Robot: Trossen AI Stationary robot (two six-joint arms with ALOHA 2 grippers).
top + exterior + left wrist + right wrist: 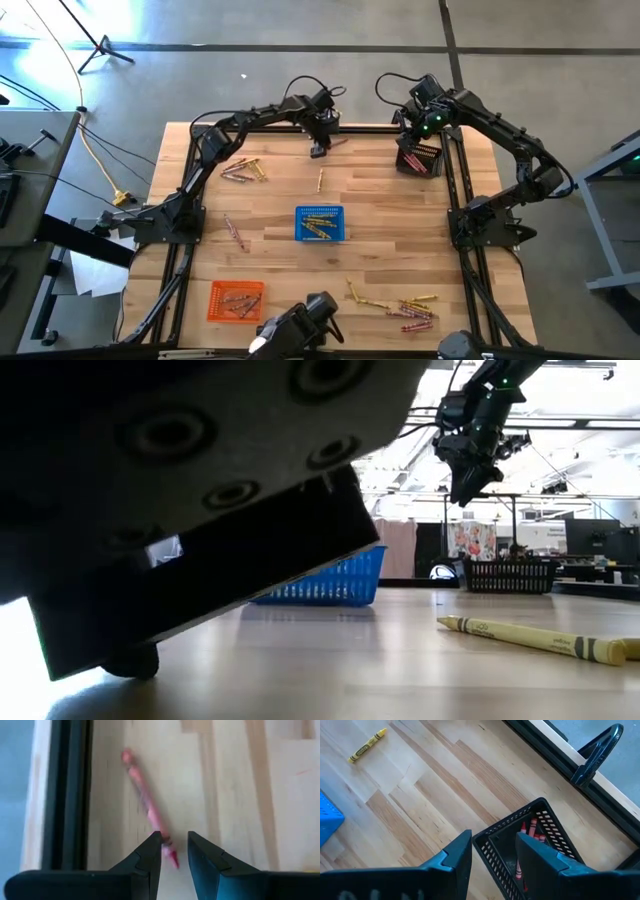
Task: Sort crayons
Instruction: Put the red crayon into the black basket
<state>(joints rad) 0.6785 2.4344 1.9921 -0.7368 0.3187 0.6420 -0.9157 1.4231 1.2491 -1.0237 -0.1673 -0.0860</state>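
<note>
My right gripper is going to close on the body of the red crayon [343, 140] near its flat end, because my left gripper is at the crayon's pointed end.
A red crayon [144, 797] lies flat on the wood beside the black rail at the table's far edge. My left gripper [175, 837] [319, 150] is low over it and open, one finger on either side of the crayon's pointed end [172, 857]. My right gripper [494, 840] [418, 140] hangs open above the dark mesh basket [540, 845] [420, 158], which holds red crayons [530, 832]. Loose crayons lie in piles at the far left [243, 170] and near right [405, 305]. A yellow crayon [320, 180] lies alone. My left gripper comes down at a slant from above, its open fingers standing astride the red crayon's pointed end [172, 857]. One fingertip [156, 840] overlaps the crayon in the wrist view, but I cannot tell whether it touches. The crayon lies flat on the table.
A blue basket [320, 224] with yellow crayons sits mid-table and an orange basket [236, 300] with pinkish crayons at the near left. A pink crayon [235, 232] lies left of the blue basket. A large dark object [180, 490] blocks much of the low view.
</note>
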